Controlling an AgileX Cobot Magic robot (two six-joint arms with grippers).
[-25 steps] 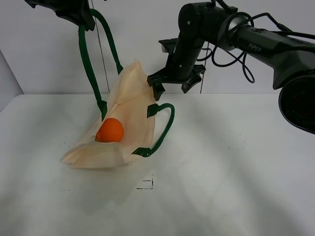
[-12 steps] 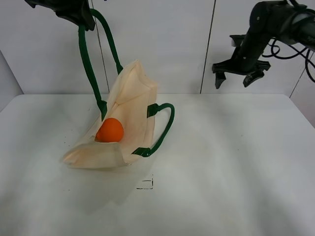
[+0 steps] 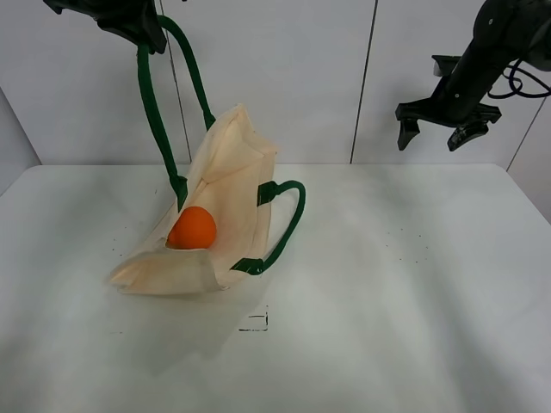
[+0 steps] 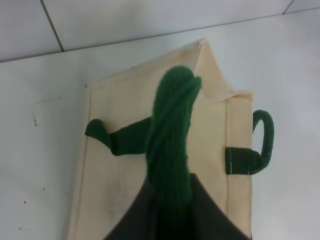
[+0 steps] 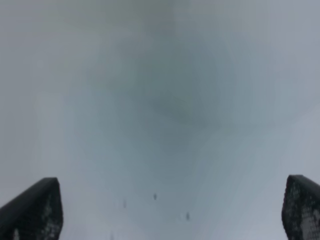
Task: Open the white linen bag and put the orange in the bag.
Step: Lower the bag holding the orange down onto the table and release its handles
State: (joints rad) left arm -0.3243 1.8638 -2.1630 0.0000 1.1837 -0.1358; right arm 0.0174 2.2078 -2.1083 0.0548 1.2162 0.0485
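Observation:
My left gripper should release the far dark green handle atop the white linen bag (image 3: 200, 209), above the orange.
The white linen bag (image 3: 225, 202) lies on the table with its mouth held open. Its far dark green handle (image 3: 155, 112) is pulled up and held by my left gripper (image 3: 148, 36) at the top left, shut on it. The left wrist view shows that handle (image 4: 170, 145) running from the gripper down to the bag (image 4: 120, 190). The orange (image 3: 191, 228) sits inside the bag's open mouth. The other green handle (image 3: 288, 225) hangs loose at the bag's right side. My right gripper (image 3: 438, 131) is open and empty, high at the right, far from the bag; its fingertips (image 5: 35, 210) show over bare table.
The white table (image 3: 387, 310) stretches in front and to the right of the bag. A small black square mark (image 3: 255, 322) lies in front of the bag. A white panelled wall (image 3: 327, 77) stands behind.
My right arm has swung away from above the bag to the far right and stays open. The left gripper, the bag and the orange have not moved.

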